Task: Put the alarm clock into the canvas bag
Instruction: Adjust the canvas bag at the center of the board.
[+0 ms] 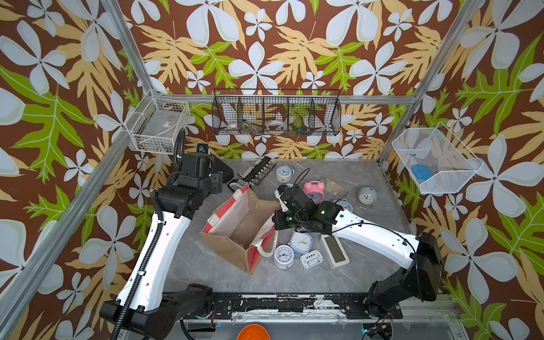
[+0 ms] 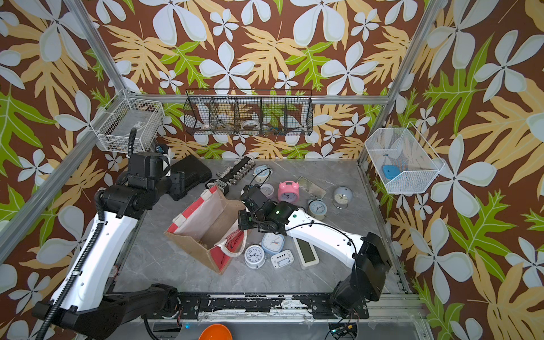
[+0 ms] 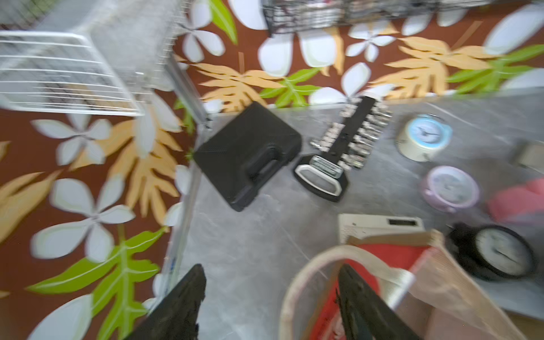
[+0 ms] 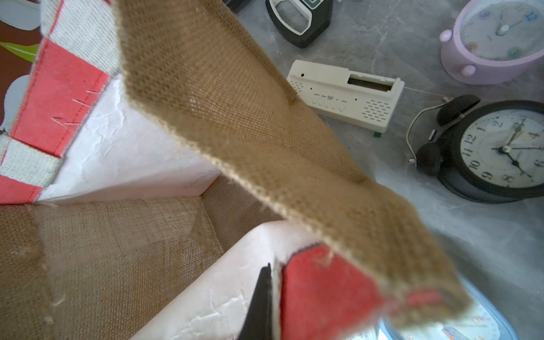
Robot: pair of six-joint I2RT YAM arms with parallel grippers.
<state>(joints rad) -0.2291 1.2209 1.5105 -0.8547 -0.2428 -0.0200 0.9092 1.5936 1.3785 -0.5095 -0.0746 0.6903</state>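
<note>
My right gripper is holding the canvas bag crooked, so I should straighten it and pinch its opposite side's rim (image 1: 233, 199) with my left gripper before fetching an alarm clock.
The canvas bag (image 1: 235, 235) stands open mid-table, tan burlap with red-and-white side panels. My right gripper (image 4: 273, 272) is shut on the rim of its near side panel; one black finger (image 4: 260, 297) lies against the cream lining. Only the burlap floor (image 4: 117, 250) shows inside. My left gripper (image 3: 272, 273) is open beside the bag's far corner, and the white strap handle (image 3: 306, 265) is below its fingers. Several alarm clocks lie loose around the bag, among them a pink one (image 1: 313, 190), a white round one (image 1: 283, 256) and a black one (image 4: 500, 150). Neither gripper holds a clock.
A black plastic case (image 1: 225, 170) and a socket rail (image 1: 259, 170) lie at the back left. A white digital clock (image 1: 335, 250) lies by the right arm. Wire baskets (image 1: 276, 113) hang on the back and side walls.
</note>
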